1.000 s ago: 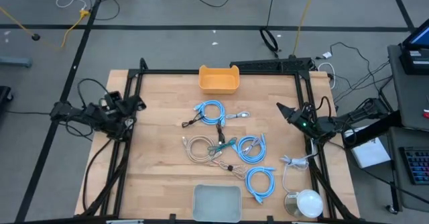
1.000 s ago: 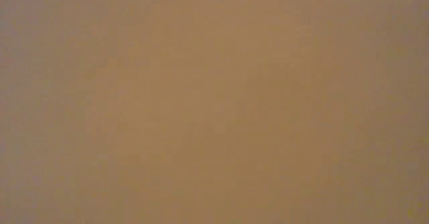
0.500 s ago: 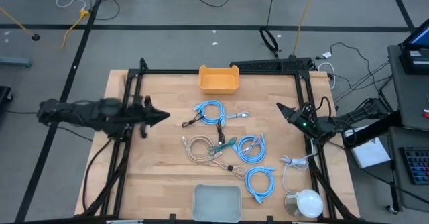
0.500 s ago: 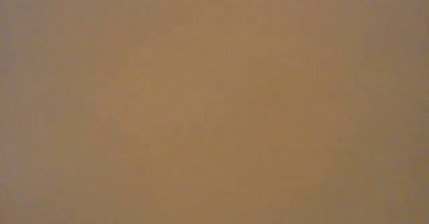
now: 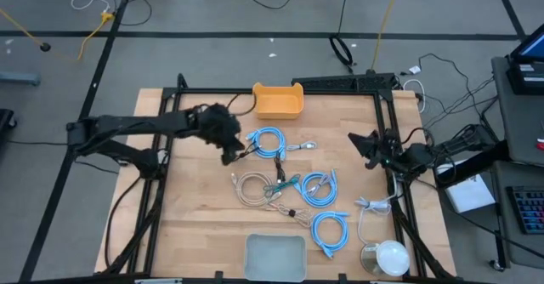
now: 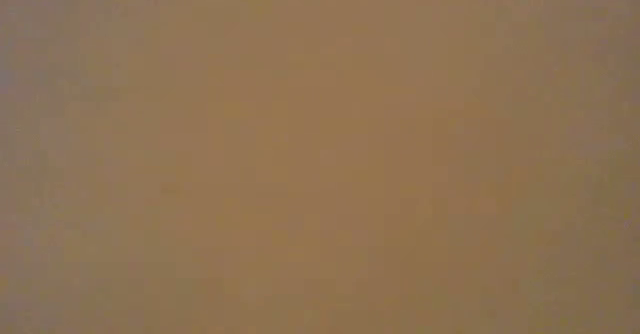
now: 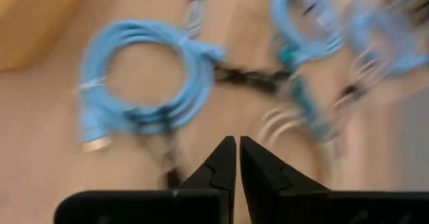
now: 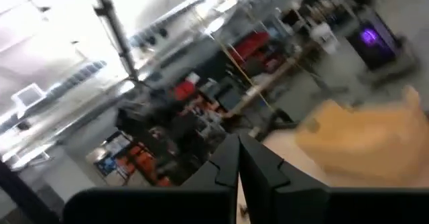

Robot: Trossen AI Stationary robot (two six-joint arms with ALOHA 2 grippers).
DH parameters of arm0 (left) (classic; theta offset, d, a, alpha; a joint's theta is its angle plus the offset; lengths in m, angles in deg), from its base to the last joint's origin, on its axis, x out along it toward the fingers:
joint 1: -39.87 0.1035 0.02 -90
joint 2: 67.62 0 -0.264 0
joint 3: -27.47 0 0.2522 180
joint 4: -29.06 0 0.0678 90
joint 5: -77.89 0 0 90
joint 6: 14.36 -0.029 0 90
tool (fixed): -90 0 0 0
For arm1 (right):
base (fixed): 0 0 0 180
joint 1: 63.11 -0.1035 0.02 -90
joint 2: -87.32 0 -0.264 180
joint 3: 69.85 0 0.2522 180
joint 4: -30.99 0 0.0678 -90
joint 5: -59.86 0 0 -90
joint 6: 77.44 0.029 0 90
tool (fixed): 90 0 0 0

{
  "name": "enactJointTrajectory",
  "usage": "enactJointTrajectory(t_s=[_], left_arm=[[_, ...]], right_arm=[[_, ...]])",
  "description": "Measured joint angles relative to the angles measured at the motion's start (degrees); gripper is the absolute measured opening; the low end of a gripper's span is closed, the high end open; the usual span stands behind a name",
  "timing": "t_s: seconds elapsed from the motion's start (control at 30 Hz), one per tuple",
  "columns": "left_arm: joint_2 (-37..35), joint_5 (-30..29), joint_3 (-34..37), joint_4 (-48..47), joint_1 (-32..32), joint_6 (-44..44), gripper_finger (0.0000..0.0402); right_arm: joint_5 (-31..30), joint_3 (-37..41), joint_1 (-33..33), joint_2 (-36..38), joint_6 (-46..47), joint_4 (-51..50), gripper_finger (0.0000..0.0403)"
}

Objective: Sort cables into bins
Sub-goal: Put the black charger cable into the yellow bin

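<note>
I need to close my left gripper just behind the plugs [image 5: 244,154] [image 7: 169,163] of the short black cable that lies beside the blue coil near the orange-yellow bin.
Three light-blue coiled cables lie on the wooden table: one [image 5: 266,142] near the orange-yellow bin [image 5: 278,101], one [image 5: 320,188] mid-table, one [image 5: 330,230] toward the near edge. A beige coil [image 5: 251,188] and short black and teal cables [image 5: 280,184] lie between them. The pale grey bin [image 5: 274,257] sits at the near edge. My left gripper [image 5: 232,152] is shut, just left of the far blue coil [image 7: 144,83], over a separate short black cable. My right gripper [image 5: 367,144] is shut and waits at the table's right edge.
A round white dome [image 5: 391,257] and a loose white cord [image 5: 374,206] lie at the near right corner. A black frame [image 5: 280,91] borders the table. The low view shows only a flat tan blur. The right wrist view sees the orange-yellow bin [image 8: 362,140] and the room beyond.
My left arm has swung quickly from the table's left edge toward the middle, and its shut gripper now stands beside the far blue coil. The cables and bins have stayed in place.
</note>
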Motion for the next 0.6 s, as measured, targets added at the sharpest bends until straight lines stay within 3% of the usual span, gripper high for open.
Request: enactJointTrajectory(t_s=[0.07,0.17,0.33,0.6], left_arm=[[2.0,3.4,0.0,2.0,1.4,1.5,0.0024],[2.5,3.8,-0.1,1.4,2.2,0.8,0.0024],[2.0,6.5,-2.4,-4.7,2.8,-2.9,0.0036],[4.8,6.8,-7.6,-8.0,3.3,1.1,0.0145]], right_arm=[[0.9,-3.1,0.5,-1.0,-2.9,-2.6,0.0019],[0.8,-7.3,1.2,-3.9,-3.5,-13.3,0.0049],[-0.1,-11.4,4.2,-8.5,3.9,-29.0,0.0124],[-5.5,-9.2,9.1,-11.9,8.0,-27.4,0.0202]])
